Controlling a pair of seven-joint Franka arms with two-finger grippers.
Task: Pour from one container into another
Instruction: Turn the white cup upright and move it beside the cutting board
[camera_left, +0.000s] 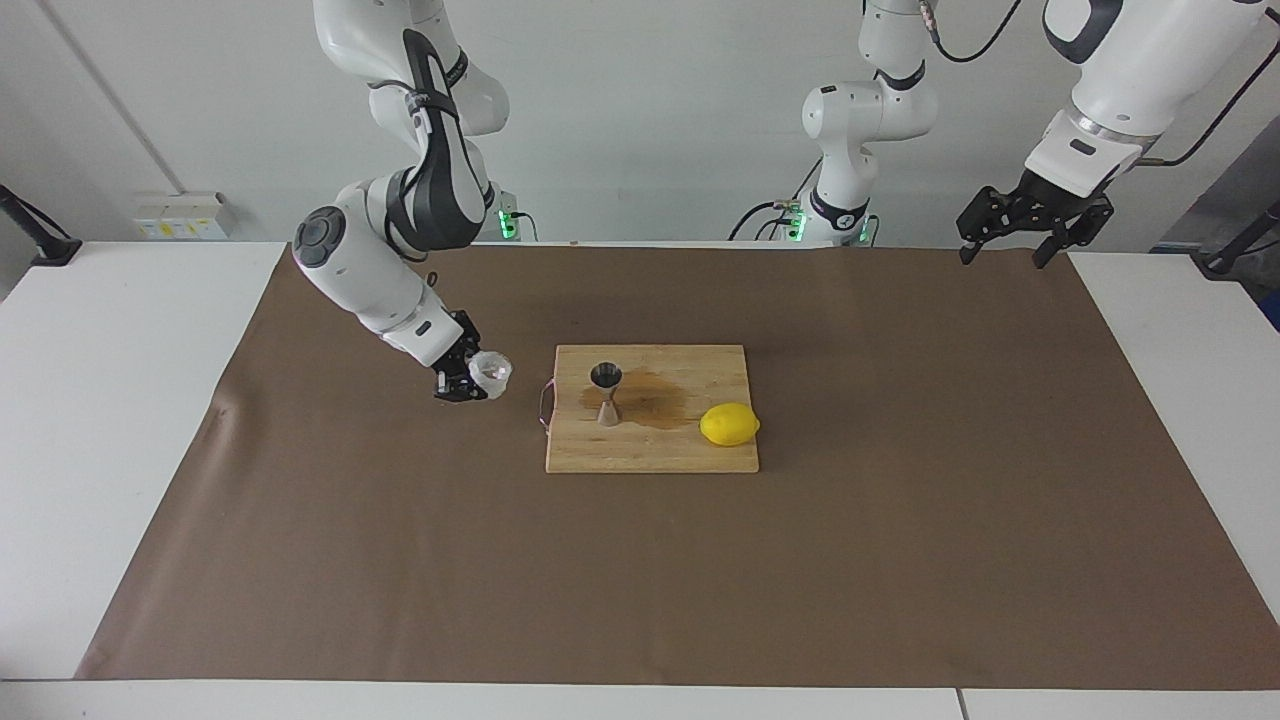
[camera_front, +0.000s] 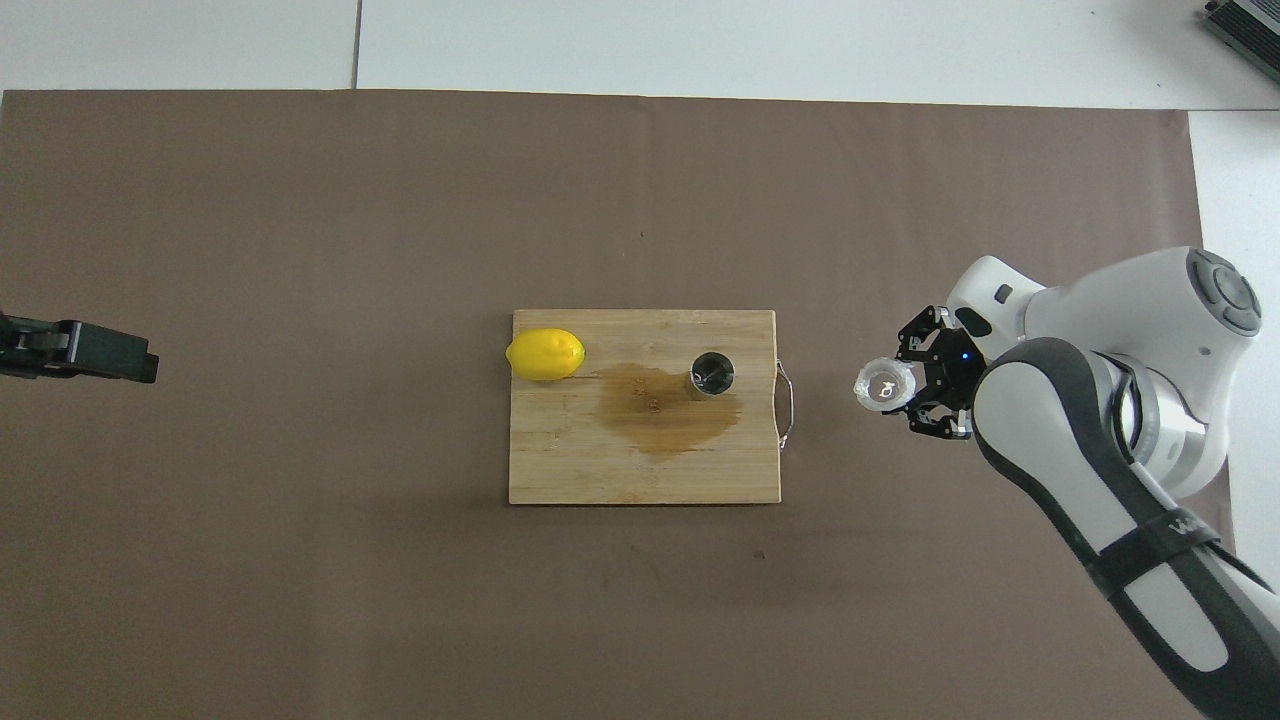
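Next, my right gripper sets the small clear cup, now held low over the mat, free on the brown mat, out (camera_front: 929, 412) beyond the metal handle of the cutting board.
My right gripper (camera_left: 472, 381) (camera_front: 908, 388) is shut on the small clear cup (camera_left: 491, 370) (camera_front: 882, 383). It holds the cup mouth-up, low over the brown mat, beside the cutting board on the right arm's end of the table. The steel jigger (camera_left: 605, 392) (camera_front: 711, 373) stands upright on the wooden cutting board (camera_left: 650, 450) (camera_front: 560, 470), apart from the cup. My left gripper (camera_left: 1003, 254) (camera_front: 90, 352) waits open and empty, raised over the mat's edge at the left arm's end.
A yellow lemon (camera_left: 729, 424) (camera_front: 544, 354) lies on the board at its left-arm end. A wet brown stain (camera_left: 655, 395) (camera_front: 660, 415) spreads on the board beside the jigger. The board's metal handle (camera_front: 786, 405) faces the cup. A brown mat (camera_left: 900, 550) covers the table.
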